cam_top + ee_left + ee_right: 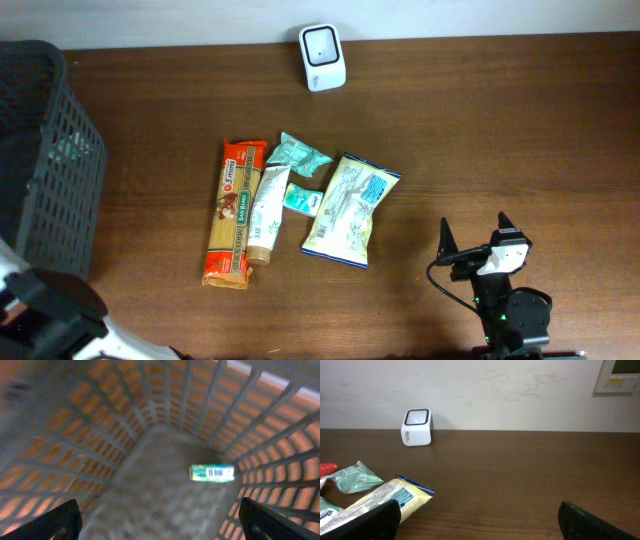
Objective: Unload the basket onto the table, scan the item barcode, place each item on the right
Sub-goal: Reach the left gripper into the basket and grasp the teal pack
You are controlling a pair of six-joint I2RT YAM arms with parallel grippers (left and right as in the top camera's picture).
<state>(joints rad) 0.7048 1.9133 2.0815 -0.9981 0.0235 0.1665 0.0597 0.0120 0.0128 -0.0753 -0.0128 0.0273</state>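
Observation:
My left gripper is to close next on the barcode part (72,147) (216,472) of the small green item at the bottom of the grey mesh basket.
Looking down into the grey mesh basket (165,400), my left gripper (157,510) is open, its two dark fingertips at the bottom corners of the left wrist view with nothing between them. A small green item (212,473) with a barcode facing up lies on the basket floor, beyond the fingers and to the right. The white scanner (322,57) stands at the table's back edge. My right gripper (475,238) is open and empty at the front right of the table, facing the scanner (416,427).
The dark basket (60,150) stands at the left edge. Mid-table lie an orange pasta packet (230,215), a white tube (266,212), two teal sachets (300,155) and a pale yellow bag (350,210). The bag's corner (395,500) lies by my right gripper's left finger.

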